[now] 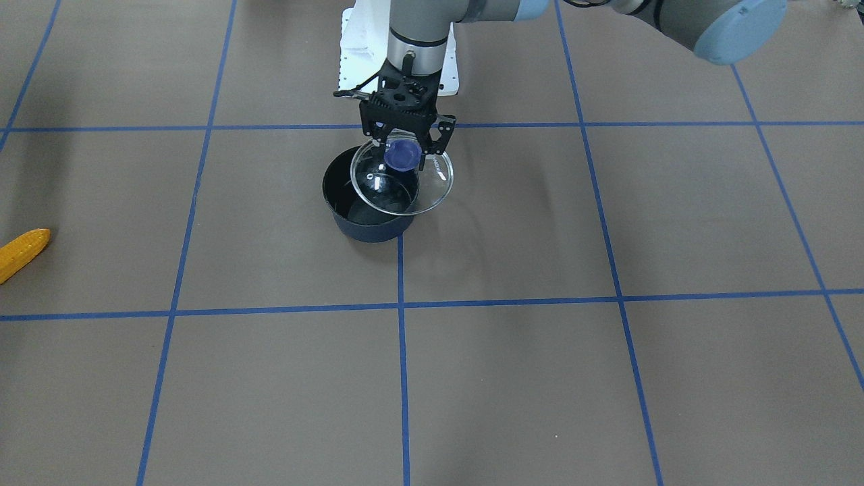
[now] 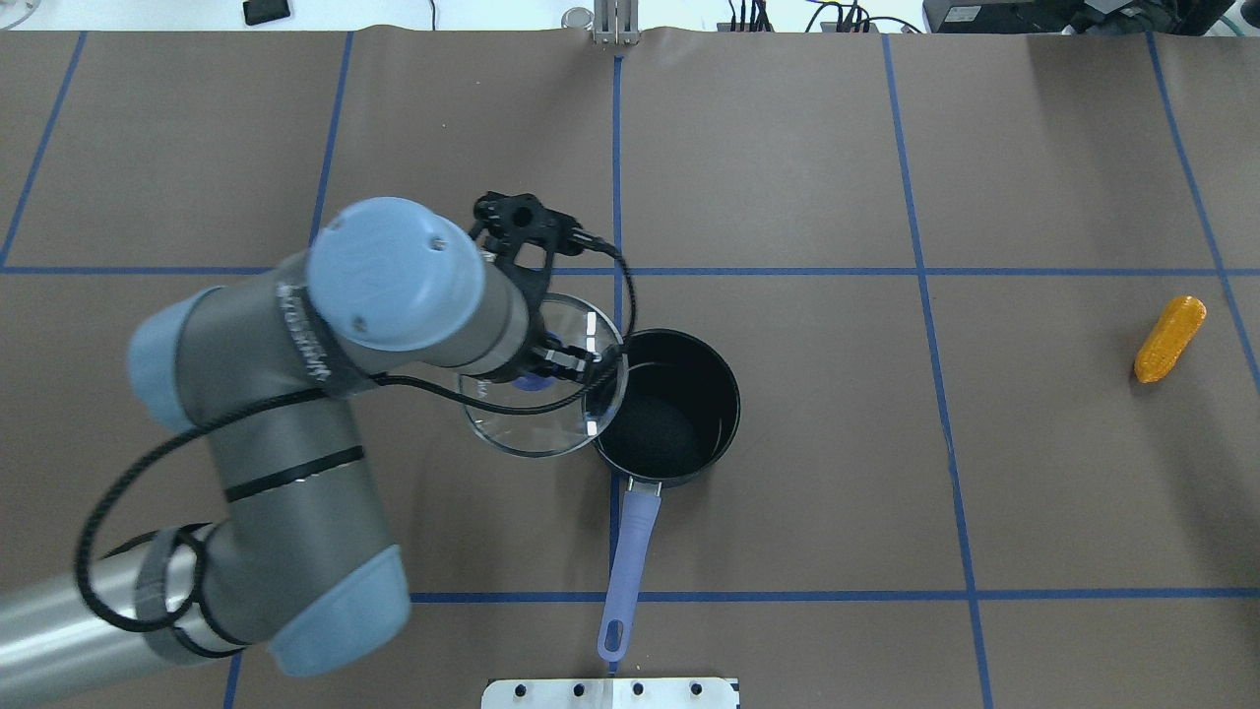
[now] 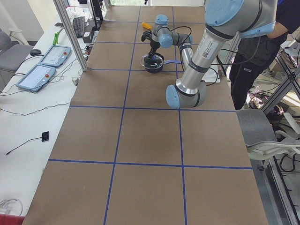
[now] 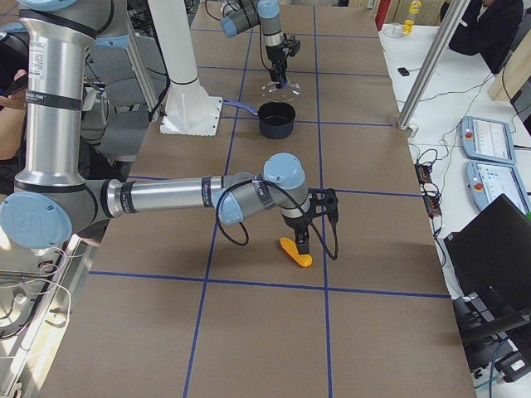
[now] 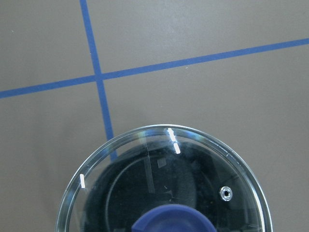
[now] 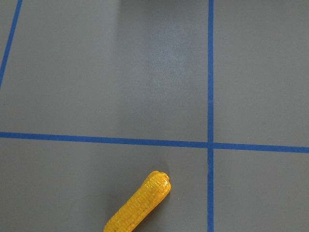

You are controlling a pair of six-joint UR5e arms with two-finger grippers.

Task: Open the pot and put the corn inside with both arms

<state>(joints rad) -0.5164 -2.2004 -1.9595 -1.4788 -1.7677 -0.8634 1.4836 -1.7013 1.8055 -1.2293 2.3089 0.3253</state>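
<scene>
I will use my left gripper to set the glass lid down and let go of it on the bare table (image 1: 735, 210) beside the blue line farthest from the corn.
The navy pot (image 2: 669, 409) stands open at mid-table, its purple handle (image 2: 630, 551) pointing toward the robot base. My left gripper (image 1: 405, 152) is shut on the purple knob of the glass lid (image 1: 403, 182). It holds the lid raised and tilted, shifted off the pot (image 1: 361, 209) so that it overlaps only the rim on my left side. The corn (image 2: 1169, 338) lies on the table far to my right; it also shows in the right wrist view (image 6: 140, 205). My right gripper (image 4: 305, 240) shows only in the exterior right view, high above the table and clear of the corn (image 4: 296, 252); it is open.
The table is brown paper with a grid of blue tape lines. The white base plate (image 2: 610, 692) sits at the robot's edge. Side desks hold tablets (image 4: 485, 137) and a person (image 3: 248, 70) stands past the table.
</scene>
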